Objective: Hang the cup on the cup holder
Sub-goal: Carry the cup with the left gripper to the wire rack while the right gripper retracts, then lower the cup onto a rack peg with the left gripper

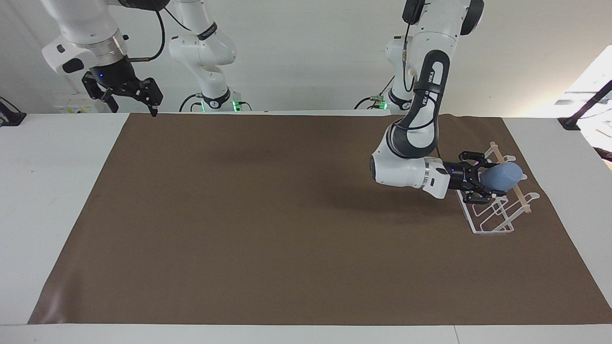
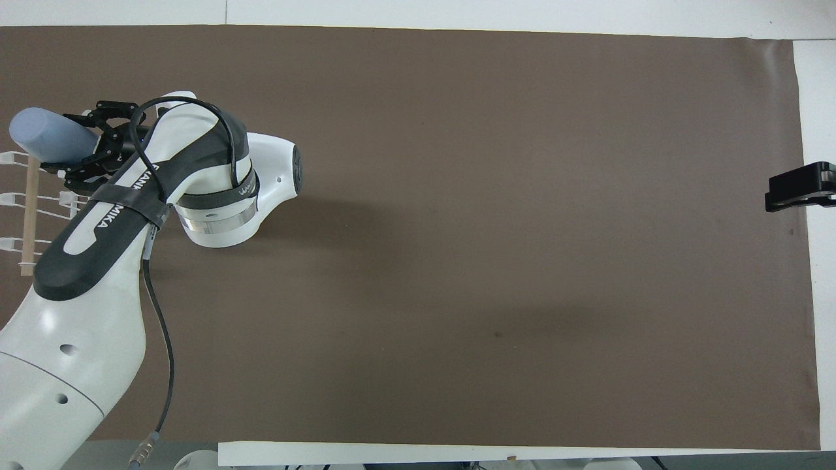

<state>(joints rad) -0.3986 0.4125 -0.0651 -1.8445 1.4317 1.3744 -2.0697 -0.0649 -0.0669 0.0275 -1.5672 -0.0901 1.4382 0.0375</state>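
Next, the left gripper releases the light blue cup on the cup holder's end peg [image 2: 94,158] beneath its own black fingers.
The light blue cup [image 1: 502,176] lies tilted on its side in my left gripper [image 1: 480,177], which is shut on its rim end. Its closed bottom points toward the left arm's end of the table. The cup is over the wooden rod and slanted prongs of the white wire cup holder [image 1: 492,225]; I cannot tell whether it touches a prong. In the overhead view the cup [image 2: 46,134], the left gripper [image 2: 81,145] and part of the holder [image 2: 29,209] show at the edge. My right gripper [image 1: 134,106] is open and empty, raised over the table's edge at the right arm's end [image 2: 793,192].
A brown mat [image 1: 296,229] covers most of the white table. The left arm's forearm [image 1: 406,169] lies low over the mat beside the holder. Cables and arm bases stand along the table's edge by the robots.
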